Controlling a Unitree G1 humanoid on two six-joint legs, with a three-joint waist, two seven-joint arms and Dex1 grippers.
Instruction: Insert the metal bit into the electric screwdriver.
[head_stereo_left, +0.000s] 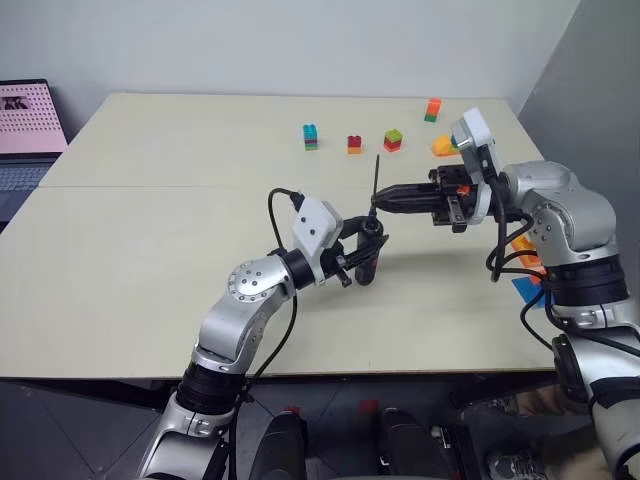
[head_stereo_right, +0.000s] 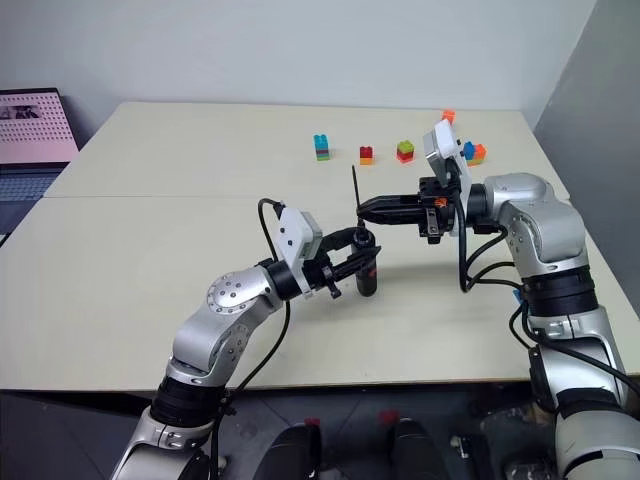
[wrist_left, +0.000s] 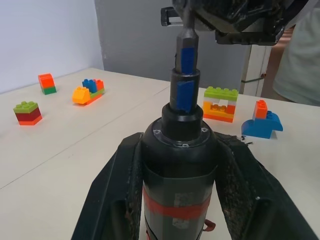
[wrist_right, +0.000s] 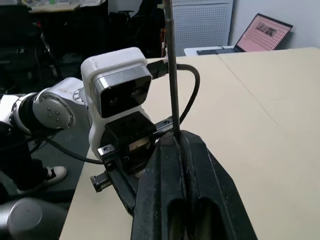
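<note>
My left gripper is going to lay the electric screwdriver down on the bare table (head_stereo_left: 323, 235), in front of the stack of blue-green bricks.
My left gripper (head_stereo_left: 368, 245) is shut on the electric screwdriver (head_stereo_left: 366, 265), a black cylinder with a red band (wrist_left: 175, 212). It stands upright near the table's middle. Directly above it, the metal bit (head_stereo_left: 378, 172) is a thin grey rod held vertically, with my right gripper (head_stereo_left: 378, 200) shut on it and reaching in from the right. In the left wrist view the bit's (wrist_left: 187, 35) lower end meets the screwdriver's (wrist_left: 177, 165) narrow nose. How deep it sits I cannot tell. The right wrist view shows the bit (wrist_right: 171, 75) rising from between the closed fingers (wrist_right: 165, 190).
Several toy brick stacks stand along the table's back right: a blue-green one (head_stereo_left: 311, 137), a red one (head_stereo_left: 354, 144), a green-red one (head_stereo_left: 393, 140). More bricks (head_stereo_left: 525, 270) lie by my right arm. A laptop (head_stereo_left: 25, 130) sits at the far left.
</note>
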